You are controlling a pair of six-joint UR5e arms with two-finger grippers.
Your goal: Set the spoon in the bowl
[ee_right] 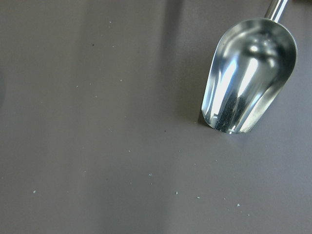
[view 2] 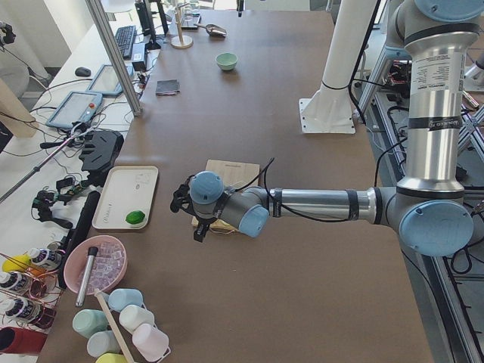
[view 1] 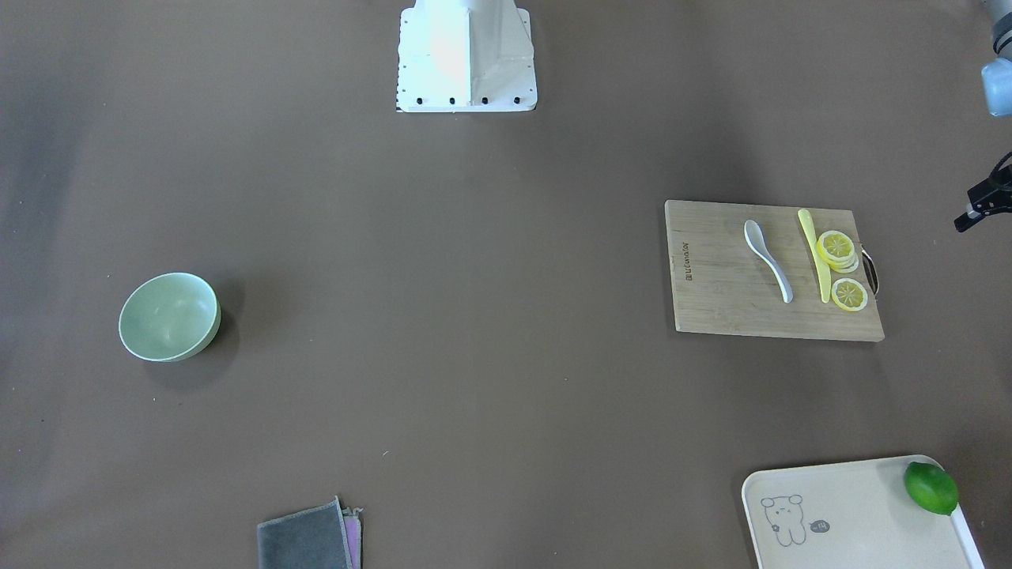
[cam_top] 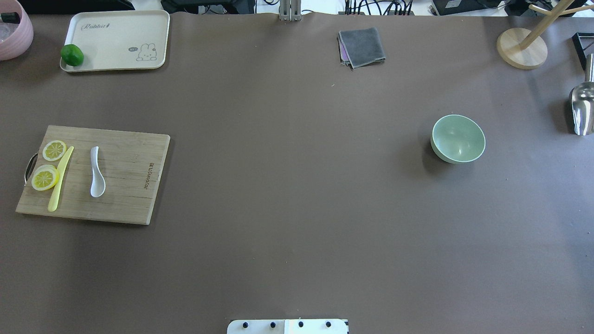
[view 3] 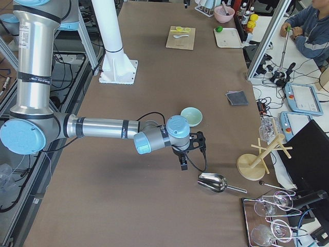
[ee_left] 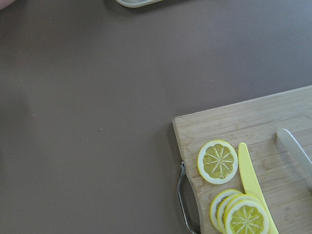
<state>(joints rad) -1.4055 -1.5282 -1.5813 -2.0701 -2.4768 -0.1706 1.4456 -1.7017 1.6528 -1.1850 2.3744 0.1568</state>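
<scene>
I need to next move my right gripper to the mint-green bowl's rim (view 1: 122, 309), on the side farthest away from the wooden cutting board, and close it there.
The white spoon (view 1: 767, 259) lies on the wooden cutting board (view 1: 711, 276) beside a yellow knife; it also shows in the overhead view (cam_top: 96, 172), and its handle shows at the right edge of the left wrist view (ee_left: 295, 151). The mint-green bowl (view 1: 168, 316) stands empty far across the table, also in the overhead view (cam_top: 458, 138). My left gripper (view 2: 193, 223) hovers at the board's outer end by the lemon slices; only a black part shows in the front view (view 1: 976, 209). My right gripper (view 3: 187, 154) hangs beyond the bowl (view 3: 191, 116), near a metal scoop. I cannot tell whether either is open.
Lemon slices (cam_top: 48, 164) and the yellow knife (cam_top: 60, 178) share the board. A cream tray (cam_top: 116, 32) with a lime (cam_top: 72, 54) is behind it. A grey cloth (cam_top: 363, 46), a wooden stand (cam_top: 522, 48) and the metal scoop (ee_right: 248, 78) lie at the far edges.
</scene>
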